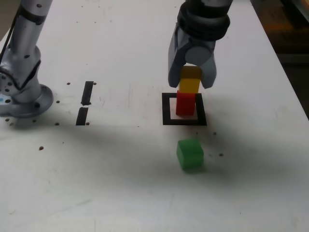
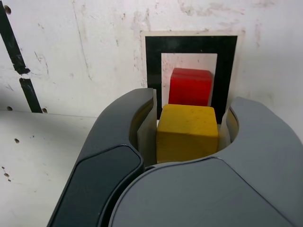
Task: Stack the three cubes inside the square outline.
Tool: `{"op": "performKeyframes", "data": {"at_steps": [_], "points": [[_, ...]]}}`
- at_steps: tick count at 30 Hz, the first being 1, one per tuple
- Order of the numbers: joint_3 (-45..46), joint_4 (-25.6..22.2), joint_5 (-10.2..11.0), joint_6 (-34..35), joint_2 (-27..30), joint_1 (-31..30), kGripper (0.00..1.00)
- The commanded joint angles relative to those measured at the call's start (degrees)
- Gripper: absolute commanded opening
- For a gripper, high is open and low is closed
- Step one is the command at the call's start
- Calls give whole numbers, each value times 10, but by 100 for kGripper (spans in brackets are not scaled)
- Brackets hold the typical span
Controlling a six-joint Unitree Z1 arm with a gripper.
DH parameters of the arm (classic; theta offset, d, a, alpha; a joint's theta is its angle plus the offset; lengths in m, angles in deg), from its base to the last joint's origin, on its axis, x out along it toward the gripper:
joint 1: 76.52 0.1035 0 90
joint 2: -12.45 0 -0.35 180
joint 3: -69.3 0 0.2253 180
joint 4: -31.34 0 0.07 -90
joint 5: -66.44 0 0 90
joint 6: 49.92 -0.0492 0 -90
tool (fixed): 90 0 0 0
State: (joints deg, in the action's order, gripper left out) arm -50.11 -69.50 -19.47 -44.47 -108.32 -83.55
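Note:
I need to release the yellow cube from my gripper on top of the red cube (image 1: 188, 91) (image 2: 190, 89), within the square outline.
The red cube (image 1: 185, 103) (image 2: 190, 87) stands inside the square outline (image 1: 167, 109) (image 2: 152, 66). Directly above it is the yellow cube (image 1: 189, 80) (image 2: 187, 132), with my gripper (image 1: 191, 81) (image 2: 187, 135) shut on its sides. In the exterior view the yellow cube's bottom meets the red cube's top; whether it rests on it I cannot tell. The green cube (image 1: 189, 154) lies on the table in front of the square, apart from it, seen only in the exterior view.
Two short black strips (image 1: 85, 103) (image 2: 19, 71) lie on the white table at the exterior view's left. The arm's grey base (image 1: 24, 96) stands at the far left. The table's right edge (image 1: 289, 82) borders dark floor.

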Motion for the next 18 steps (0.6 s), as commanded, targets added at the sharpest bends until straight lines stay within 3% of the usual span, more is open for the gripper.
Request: {"op": "performKeyframes", "data": {"at_steps": [1,18], "points": [[5,2,-3,-5,-2,6,18],[59,64,-15,-17,-4,11,19]]}}
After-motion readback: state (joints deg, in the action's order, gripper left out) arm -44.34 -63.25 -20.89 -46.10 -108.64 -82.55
